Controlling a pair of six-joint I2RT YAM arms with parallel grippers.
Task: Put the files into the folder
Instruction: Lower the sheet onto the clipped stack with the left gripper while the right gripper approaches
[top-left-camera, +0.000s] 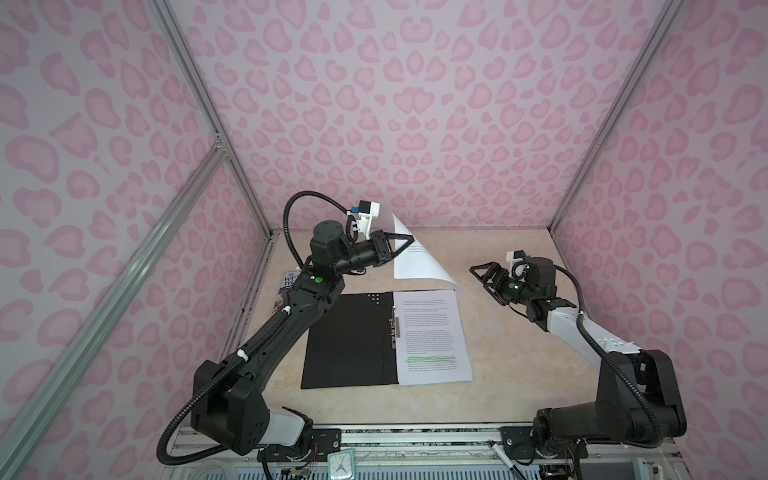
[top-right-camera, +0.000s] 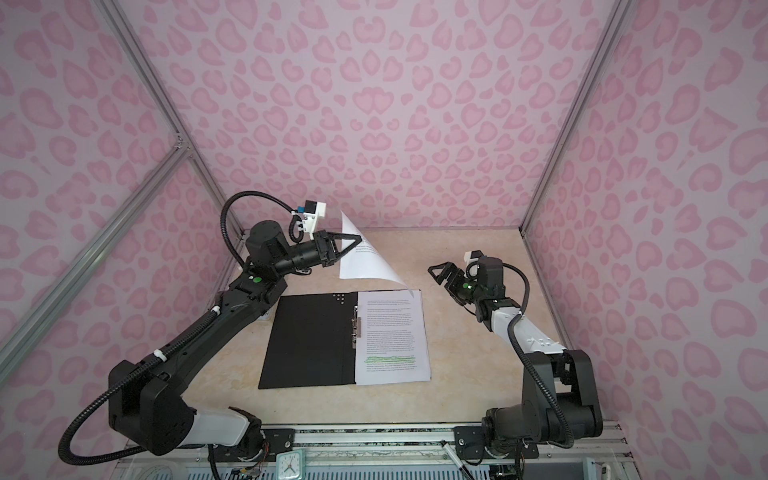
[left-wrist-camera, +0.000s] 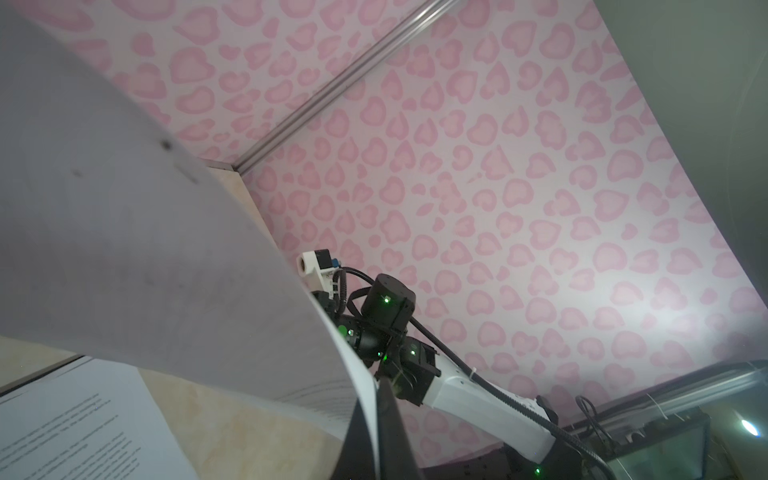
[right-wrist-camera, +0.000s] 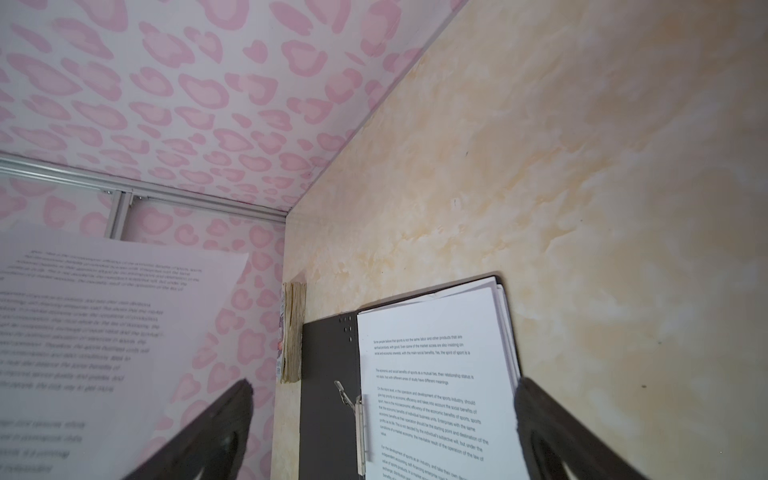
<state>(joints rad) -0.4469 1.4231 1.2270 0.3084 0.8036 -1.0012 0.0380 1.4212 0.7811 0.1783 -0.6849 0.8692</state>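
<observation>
My right gripper should take the lifted sheet at the middle of its free edge (top-left-camera: 430, 251) (right-wrist-camera: 190, 360), opposite my left gripper.
The black folder (top-left-camera: 349, 340) (top-right-camera: 307, 340) lies open on the table, with its metal clip (right-wrist-camera: 359, 419) along the spine. A stack of files (top-left-camera: 432, 336) (top-right-camera: 392, 336) (right-wrist-camera: 436, 374) rests on its right half; the top sheet bears a green line. My left gripper (top-left-camera: 409, 241) (top-right-camera: 356, 241) (left-wrist-camera: 376, 415) is shut on one lifted sheet (top-left-camera: 415, 262) (top-right-camera: 365, 262) (left-wrist-camera: 124, 249), which curls in the air above the folder's far edge. Right of the stack, my right gripper (top-left-camera: 484, 282) (top-right-camera: 441, 282) (right-wrist-camera: 384, 390) hangs open and holds nothing.
A colourful paperback book (top-left-camera: 291, 282) (right-wrist-camera: 293, 332) lies at the table's left edge beside the folder, partly under the left arm. A small clock (top-left-camera: 340, 465) sits on the front rail. Pink patterned walls close in on three sides.
</observation>
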